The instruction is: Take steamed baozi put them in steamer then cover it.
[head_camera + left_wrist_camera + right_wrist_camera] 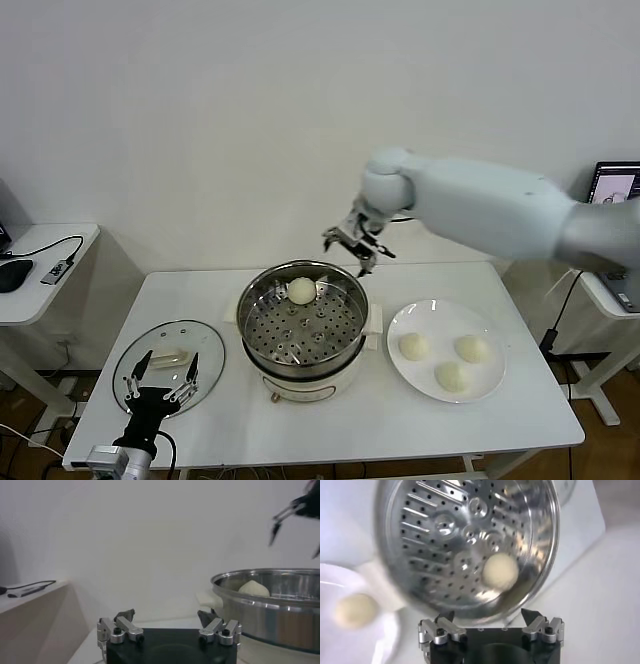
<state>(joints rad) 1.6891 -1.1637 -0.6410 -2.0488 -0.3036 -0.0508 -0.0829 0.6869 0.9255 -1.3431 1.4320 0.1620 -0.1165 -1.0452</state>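
The robot's right gripper needs to next go to the white plate and close around the middle of the baozi [414, 347] [356, 611] nearest the steel steamer.
The steel steamer [262, 300] stands mid-table with one baozi [301, 290] lying on its perforated tray near the far rim; the same baozi [500, 571] shows in the right wrist view. My right gripper [357, 247] hovers open and empty just above the steamer's far right rim. Three more baozi [413, 346] [471, 348] [451, 375] lie on the white plate [400, 372] to the right. The glass cover [205, 345] lies flat at the table's left, and my left gripper [160, 380] rests open over its cream handle [169, 357], fingers apart.
A side table [50, 270] with a cable stands at the left. Another desk with a laptop [612, 185] is at the right. The steamer's rim [260, 587] rises close to the right of my left gripper in its wrist view.
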